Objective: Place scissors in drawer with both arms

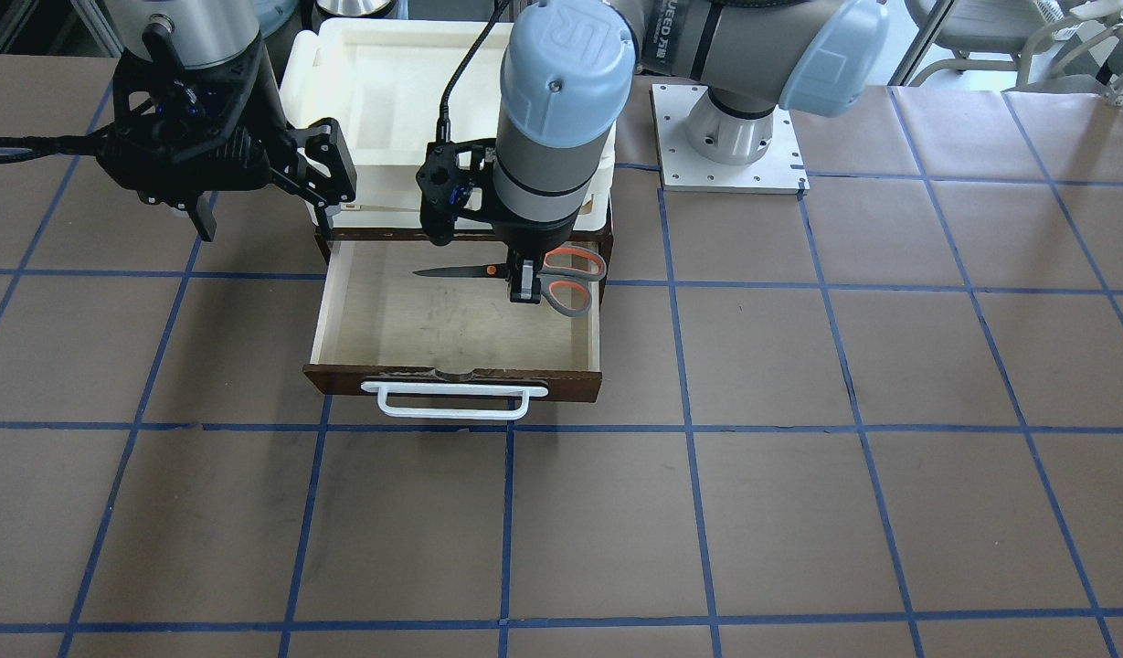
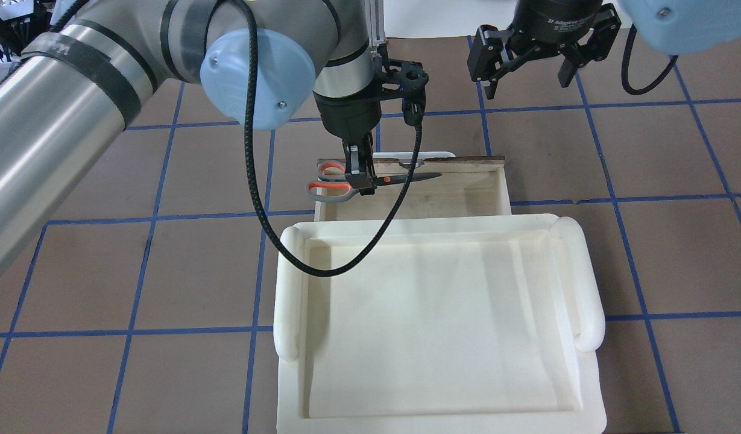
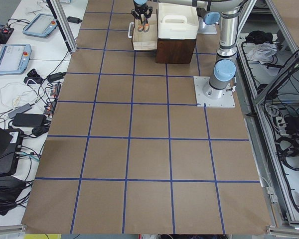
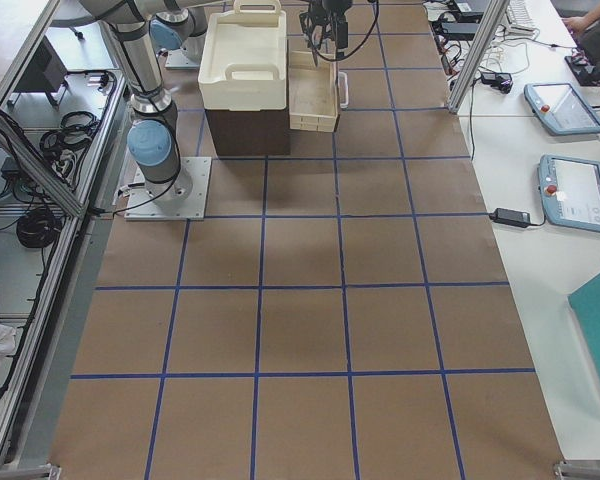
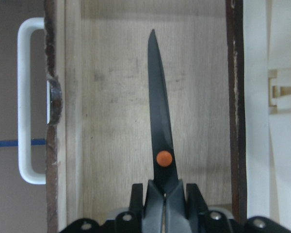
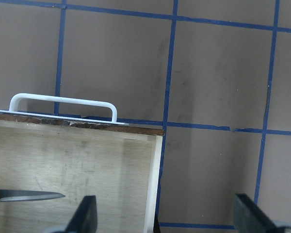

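Observation:
The scissors, now level over the left half of the drawer, will be let go by my left gripper on the middle of the drawer's bare plywood bottom [image 1: 460, 296] [image 5: 165, 100].
The dark brown drawer [image 1: 406, 320] stands pulled open, with its light plywood floor bare and its white bar handle [image 1: 451, 402] at the front. My left gripper [image 1: 524, 283] is shut on the scissors [image 1: 575, 279] just behind the orange pivot dot. It holds them level over the drawer, also seen from overhead [image 2: 334, 187]. The dark blades [image 5: 160, 121] lie along the drawer and the grey-orange loops reach over its side wall. My right gripper [image 1: 264, 206] is open and empty, raised beside the drawer's other side.
A white plastic tray [image 2: 436, 313] sits on top of the brown cabinet, right behind the open drawer. The left arm's base plate [image 1: 730, 137] is bolted beside it. Brown table paper with blue grid lines surrounds the drawer.

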Available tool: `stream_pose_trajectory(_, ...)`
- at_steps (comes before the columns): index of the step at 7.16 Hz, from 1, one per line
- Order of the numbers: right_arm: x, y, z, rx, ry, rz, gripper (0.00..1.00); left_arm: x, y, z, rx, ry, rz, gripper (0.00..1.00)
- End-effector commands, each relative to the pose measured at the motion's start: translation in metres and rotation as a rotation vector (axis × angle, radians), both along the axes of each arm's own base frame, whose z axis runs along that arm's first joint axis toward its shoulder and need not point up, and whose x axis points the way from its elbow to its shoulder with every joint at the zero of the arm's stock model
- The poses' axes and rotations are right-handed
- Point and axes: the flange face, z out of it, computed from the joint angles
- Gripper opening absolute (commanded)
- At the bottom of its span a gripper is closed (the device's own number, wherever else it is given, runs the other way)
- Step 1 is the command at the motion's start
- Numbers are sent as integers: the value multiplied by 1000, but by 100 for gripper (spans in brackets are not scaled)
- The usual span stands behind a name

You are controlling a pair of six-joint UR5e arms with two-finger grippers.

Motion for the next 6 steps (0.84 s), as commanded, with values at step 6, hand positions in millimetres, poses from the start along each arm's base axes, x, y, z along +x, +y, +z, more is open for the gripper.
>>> stream_pose_trajectory(6,-25,4,-3,44,-48,-119,100,-40,-6,-52,50,7,31,0)
